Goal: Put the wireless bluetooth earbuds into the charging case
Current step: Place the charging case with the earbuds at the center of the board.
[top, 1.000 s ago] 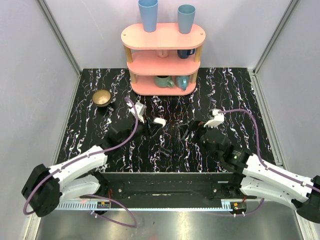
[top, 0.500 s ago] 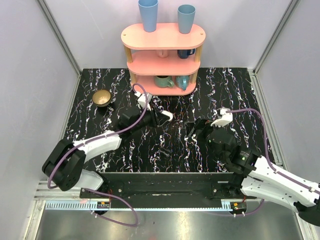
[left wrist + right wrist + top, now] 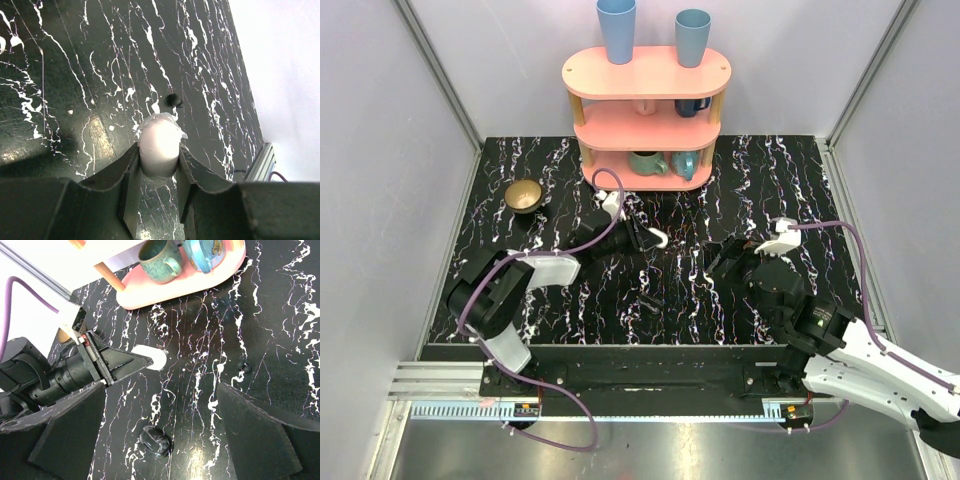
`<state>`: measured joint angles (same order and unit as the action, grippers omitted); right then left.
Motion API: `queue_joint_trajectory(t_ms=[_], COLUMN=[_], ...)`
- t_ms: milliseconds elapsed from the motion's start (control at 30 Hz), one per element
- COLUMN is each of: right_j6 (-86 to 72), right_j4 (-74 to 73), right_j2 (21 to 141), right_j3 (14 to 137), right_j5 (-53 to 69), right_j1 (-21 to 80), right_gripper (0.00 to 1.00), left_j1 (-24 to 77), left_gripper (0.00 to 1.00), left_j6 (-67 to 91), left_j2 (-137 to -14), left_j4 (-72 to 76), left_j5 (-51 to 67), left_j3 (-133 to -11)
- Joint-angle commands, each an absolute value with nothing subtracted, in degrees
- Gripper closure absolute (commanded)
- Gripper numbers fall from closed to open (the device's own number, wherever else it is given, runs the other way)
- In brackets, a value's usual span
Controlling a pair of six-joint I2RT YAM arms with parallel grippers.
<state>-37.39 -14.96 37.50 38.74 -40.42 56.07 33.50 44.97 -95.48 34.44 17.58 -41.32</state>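
My left gripper is going to put the white oval charging case down on the black marble (image 3: 652,247) (image 3: 89,157) in front of the pink shelf. The case is now held low over the table.
The white oval charging case (image 3: 159,145) sits clamped between the fingers of my left gripper (image 3: 159,152), its rounded end sticking out forward. In the top view the case (image 3: 661,238) is held low over the black marble table, just in front of the pink shelf, by the left gripper (image 3: 642,238). The right wrist view also shows the case (image 3: 152,358). My right gripper (image 3: 725,257) is open and empty to the right of the case. No white earbuds show. A tiny black piece (image 3: 173,100) lies on the table just beyond the case; it also shows in the right wrist view (image 3: 245,366).
A glossy black oval object (image 3: 156,441) lies on the table between my right fingers. The pink three-tier shelf (image 3: 645,72) with cups and mugs stands at the back middle. A brass bowl (image 3: 524,195) sits at the back left. Grey walls enclose the table.
My left arm has stretched forward and to the right, carrying the case towards the middle. My right gripper has drawn a little to the right.
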Motion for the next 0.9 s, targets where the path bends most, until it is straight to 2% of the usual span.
queue_joint_trajectory(t_ms=[0,100,233,567,633,867], right_j6=[-37.53,-36.92,-36.56,-36.04,-35.95,-36.39], right_j4=[-14.94,-14.94,-15.03,-14.85,-14.85,-14.76], right_j2=[37.35,37.97,38.67,40.17,40.34,40.52], right_j3=[40.25,40.69,41.04,41.57,41.57,41.13], right_j5=[-42.01,-41.75,-40.70,-37.80,-37.27,-36.65], right_j1=[55.72,55.72,55.72,55.72,55.72,55.72], right_gripper=[0.00,0.00,0.00,0.00,0.00,0.00], left_j1=[33.05,32.87,32.26,31.64,31.55,31.29], left_gripper=[0.96,0.99,0.98,0.89,0.89,0.80], left_j6=[47.20,48.07,50.53,53.61,53.70,51.94], left_j2=[-96.85,-98.26,-101.24,-106.61,-107.14,-107.93], left_j4=[37.63,38.48,40.86,48.42,48.34,44.13], left_j5=[16.00,15.03,15.81,18.63,18.81,18.11], left_j3=[-44.65,-44.04,-43.59,-42.80,-42.80,-43.86])
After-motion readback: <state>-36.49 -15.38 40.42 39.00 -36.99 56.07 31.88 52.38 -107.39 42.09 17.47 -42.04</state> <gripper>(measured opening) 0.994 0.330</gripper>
